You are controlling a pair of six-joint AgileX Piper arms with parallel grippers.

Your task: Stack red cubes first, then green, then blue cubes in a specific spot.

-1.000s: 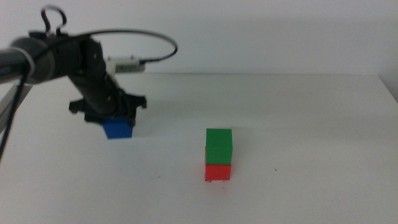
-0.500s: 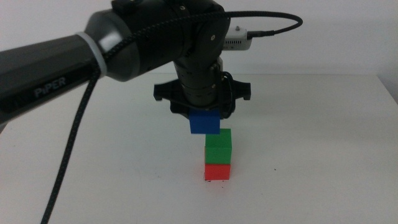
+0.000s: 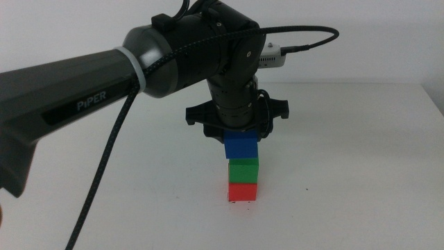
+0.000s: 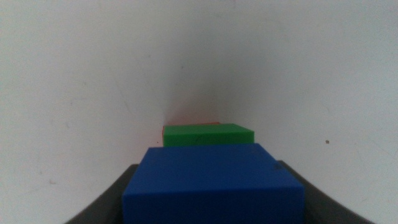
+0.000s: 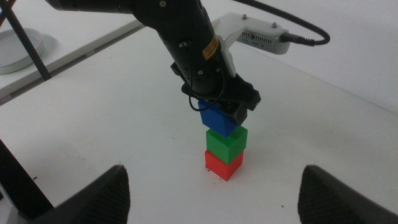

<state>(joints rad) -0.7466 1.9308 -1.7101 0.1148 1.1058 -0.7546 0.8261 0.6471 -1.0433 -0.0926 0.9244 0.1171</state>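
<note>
The blue cube will go down from my left gripper on top of the green cube (image 3: 244,157) (image 4: 209,144) to cap the stack.
The red cube (image 3: 243,192) stands on the white table, covering the specific spot, and the green cube (image 3: 243,170) sits squarely on top of it. My left gripper (image 3: 240,136) reaches in from the left and is shut on the blue cube (image 3: 241,146), holding it directly over the green one. The blue cube's underside is slightly above the green top. The left wrist view shows the blue cube (image 4: 214,186) between the jaws, with the green cube (image 4: 208,135) just beyond. My right gripper (image 5: 214,186) waits open, back from the stack (image 5: 225,152).
The white table (image 3: 361,160) extends to a far edge against the wall. The left arm's black cable (image 3: 104,180) hangs down on the left side. A round white object (image 5: 15,53) lies beyond the table edge in the right wrist view.
The left gripper carried the blue cube from the far left of the table across to the stack, and it now hangs just above the green cube's top.
</note>
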